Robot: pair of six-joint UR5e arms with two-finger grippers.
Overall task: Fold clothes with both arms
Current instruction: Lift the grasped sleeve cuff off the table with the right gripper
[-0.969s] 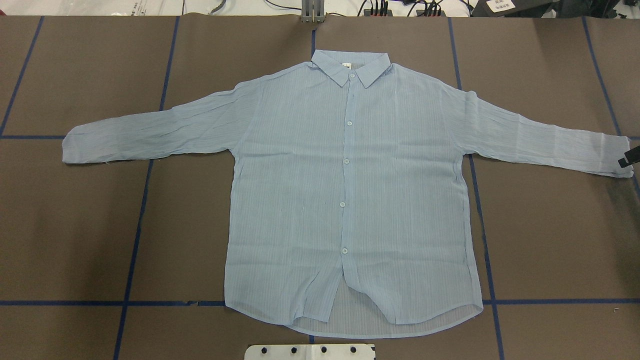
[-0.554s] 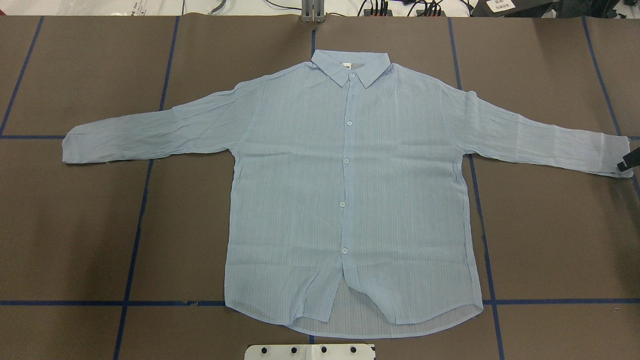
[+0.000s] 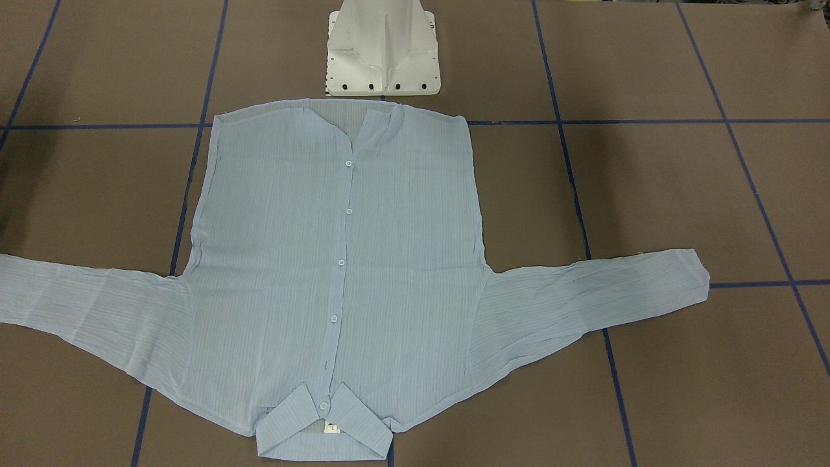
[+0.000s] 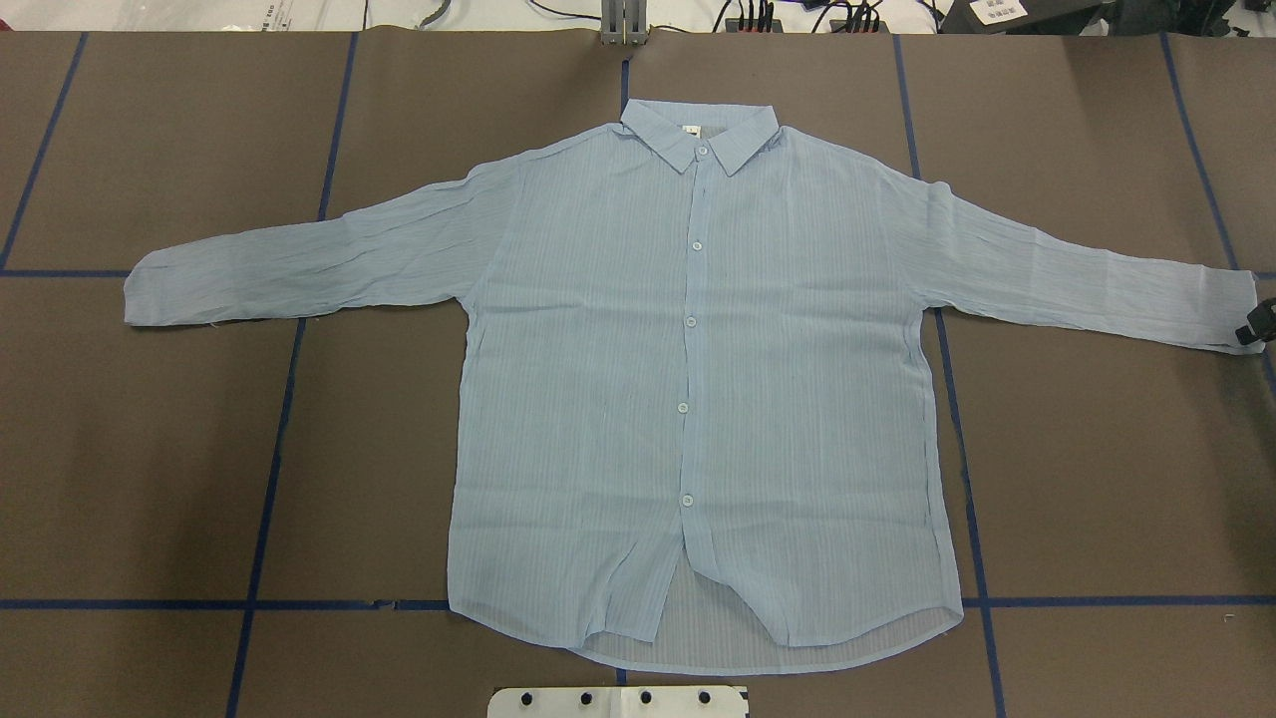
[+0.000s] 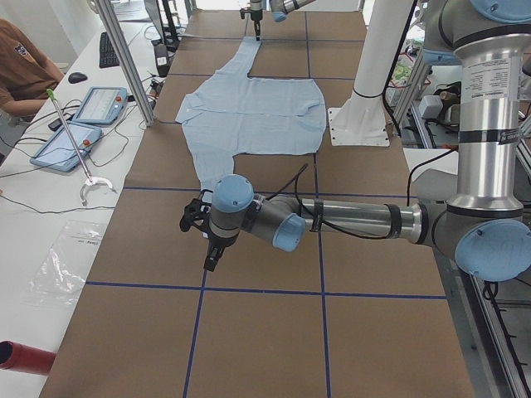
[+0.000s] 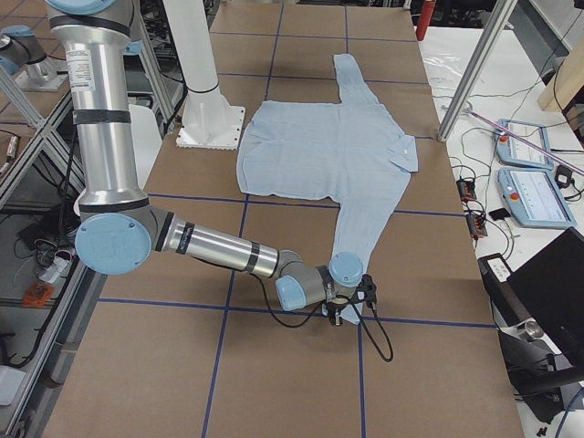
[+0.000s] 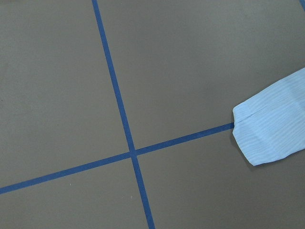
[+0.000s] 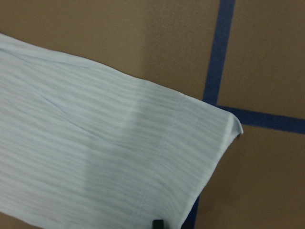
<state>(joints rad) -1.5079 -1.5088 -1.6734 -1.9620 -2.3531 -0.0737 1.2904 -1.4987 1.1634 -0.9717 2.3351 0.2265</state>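
Observation:
Next, my right gripper lets go of the cuff on the shirt's front (image 3: 436, 310), between the row of buttons and the seam of the opposite sleeve.
The clothes are one light-blue striped shirt (image 4: 688, 399), spread flat and buttoned, front up, with its collar (image 4: 698, 135) at the far side and both sleeves out sideways. My right gripper (image 4: 1252, 332) is at the end of the right cuff (image 4: 1231, 309), low over the table (image 6: 345, 312). In the right wrist view one black fingertip (image 8: 158, 223) shows at the cuff's (image 8: 190, 157) lower edge; how the jaws stand is hidden. My left gripper (image 5: 209, 253) hangs above bare table beyond the left cuff (image 7: 271, 129); I cannot tell whether it is open.
The white pedestal base (image 4: 618, 701) stands just below the shirt's hem. Blue tape lines (image 4: 279, 419) cross the brown table cover. A person (image 5: 21, 66), tablets (image 5: 99, 104) and aluminium posts (image 5: 124, 58) line the far side.
The black part of my right gripper at the right cuff has slid a little toward the cuff's near corner. The shirt has not moved.

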